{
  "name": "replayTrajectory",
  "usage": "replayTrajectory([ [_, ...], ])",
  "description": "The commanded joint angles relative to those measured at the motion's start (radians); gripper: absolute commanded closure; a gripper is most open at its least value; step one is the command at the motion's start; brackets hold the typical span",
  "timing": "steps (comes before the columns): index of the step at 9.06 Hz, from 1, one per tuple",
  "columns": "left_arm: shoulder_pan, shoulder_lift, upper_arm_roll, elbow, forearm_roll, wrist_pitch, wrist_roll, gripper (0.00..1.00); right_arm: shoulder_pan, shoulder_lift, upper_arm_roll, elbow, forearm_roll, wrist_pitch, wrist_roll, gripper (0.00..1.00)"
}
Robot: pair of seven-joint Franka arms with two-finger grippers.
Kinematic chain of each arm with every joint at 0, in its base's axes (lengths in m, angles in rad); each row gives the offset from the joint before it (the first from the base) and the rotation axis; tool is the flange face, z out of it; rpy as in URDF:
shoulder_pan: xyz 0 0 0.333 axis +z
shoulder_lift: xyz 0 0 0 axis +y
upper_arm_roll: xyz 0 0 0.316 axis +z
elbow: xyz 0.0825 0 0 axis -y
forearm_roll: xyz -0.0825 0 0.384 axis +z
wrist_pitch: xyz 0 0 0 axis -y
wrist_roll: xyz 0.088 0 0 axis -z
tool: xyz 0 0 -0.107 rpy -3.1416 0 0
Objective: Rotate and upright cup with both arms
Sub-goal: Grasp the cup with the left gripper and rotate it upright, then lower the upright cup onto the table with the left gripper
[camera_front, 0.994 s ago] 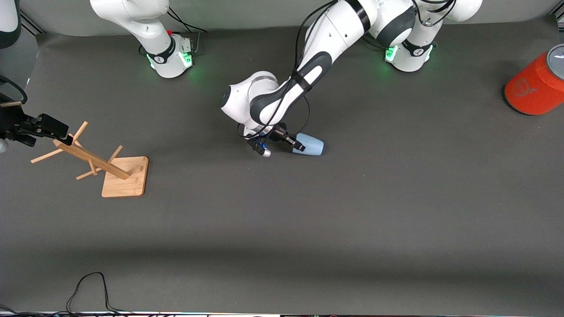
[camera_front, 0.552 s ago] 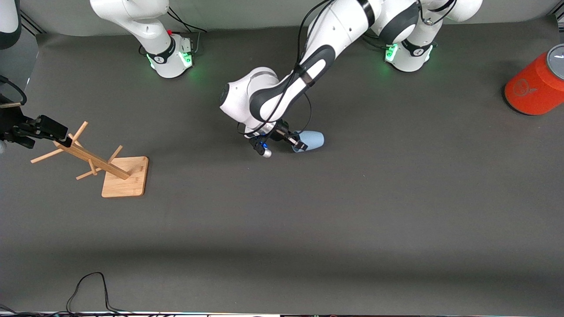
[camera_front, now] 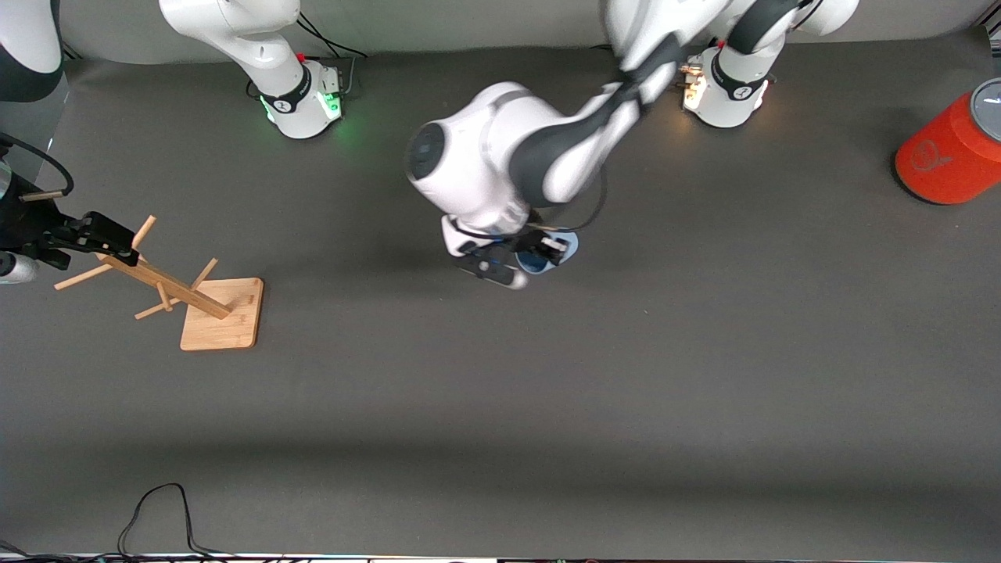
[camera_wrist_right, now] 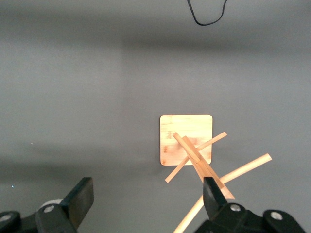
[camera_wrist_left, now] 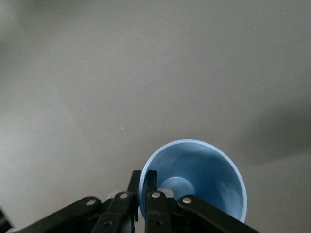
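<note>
Next, my left hand stands the pale-blue cup on the table midway (camera_front: 568, 303) between the wooden rack and the orange cylinder.
The pale-blue cup (camera_front: 569, 248) hangs over the middle of the table, mostly hidden under the left wrist. My left gripper (camera_front: 550, 249) is shut on its rim. In the left wrist view one finger sits inside the cup (camera_wrist_left: 204, 170) and one outside, left gripper (camera_wrist_left: 144, 177) pinching the wall, and the cup's open mouth and inner bottom face that camera. My right gripper (camera_front: 109, 238) waits open at the right arm's end of the table, over the top of the wooden rack. The right wrist view shows that gripper (camera_wrist_right: 148, 194) with nothing between its fingers.
A wooden peg rack (camera_front: 221, 313) stands on a square base toward the right arm's end; its pegs (camera_wrist_right: 194, 150) show below the right gripper. A large orange cylinder (camera_front: 950, 152) stands at the left arm's end. A black cable (camera_front: 156, 508) loops near the table's front edge.
The left gripper closed fully on the cup's rim and the left arm rose and turned, bringing the cup from lying on its side to mouth-up. The right gripper barely shifted.
</note>
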Motion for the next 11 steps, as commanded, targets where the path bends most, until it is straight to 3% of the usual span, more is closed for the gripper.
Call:
replayTrajectory([
  [1, 0.151, -0.194, -0.012, -0.087, -0.142, 0.043, -0.009, 1.00, -0.004, 0.010, -0.017, 0.024, 0.012, -0.010, -0.001, 0.00],
  [4, 0.286, -0.375, -0.012, -0.240, -0.262, 0.124, -0.006, 1.00, 0.007, 0.008, -0.048, 0.028, 0.039, -0.012, -0.014, 0.00],
  [6, 0.327, -0.533, -0.009, -0.505, -0.315, 0.317, -0.005, 1.00, 0.010, 0.011, -0.040, 0.025, 0.039, -0.012, -0.018, 0.00],
  [7, 0.327, -0.601, -0.004, -0.693, -0.332, 0.487, -0.011, 1.00, 0.016, 0.007, -0.040, 0.022, 0.022, -0.016, -0.023, 0.00],
  [11, 0.318, -0.554, -0.004, -1.019, -0.347, 0.955, -0.127, 1.00, 0.016, -0.001, -0.042, 0.016, 0.023, -0.015, -0.048, 0.00],
])
